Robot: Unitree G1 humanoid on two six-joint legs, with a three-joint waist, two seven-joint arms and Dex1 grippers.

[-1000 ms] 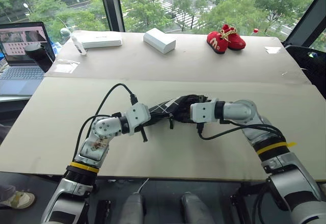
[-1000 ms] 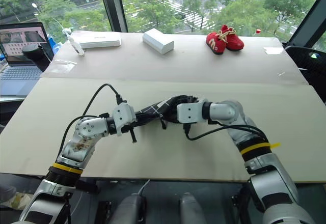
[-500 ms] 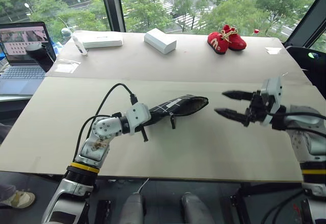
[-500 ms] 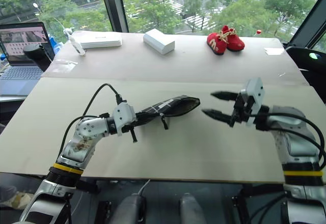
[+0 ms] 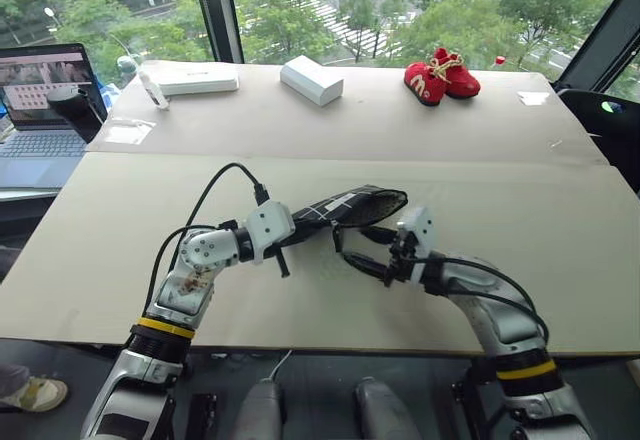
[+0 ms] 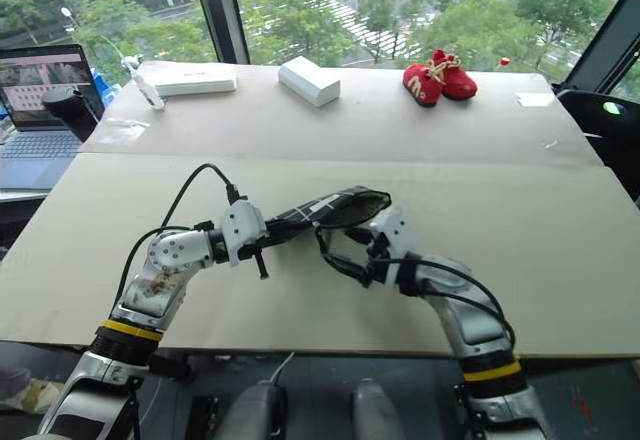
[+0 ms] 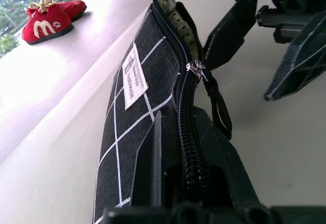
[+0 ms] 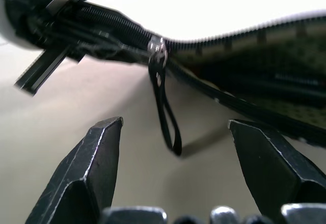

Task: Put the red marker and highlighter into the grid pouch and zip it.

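Note:
The grid pouch's zipper slider is partway along and the pouch's opening gapes, so the robot's right gripper will grab the pull strap (image 8: 162,107) and pull it to the zipper's far end.
The grid pouch (image 5: 350,205), black with white lines and a small white label (image 7: 133,75), hangs tilted above the table, its mouth gaping at the far end. My left gripper (image 5: 290,228) is shut on the pouch's near end. The zipper slider sits partway along, and its black pull strap (image 8: 165,113) dangles below. My right gripper (image 8: 173,127) is open just under the pouch, one finger on each side of the strap and not touching it. The red marker and the highlighter are hidden.
Red baby shoes (image 5: 442,73), a white box (image 5: 312,78) and a flat white box (image 5: 190,80) stand along the table's far side. A laptop (image 5: 45,110) sits off the left edge. Bare tabletop (image 5: 560,240) lies to the right.
My right gripper left the pouch mouth, swung out to the right, then came back lower and rolled, ending beneath the pouch at the strap. The left gripper and pouch held still.

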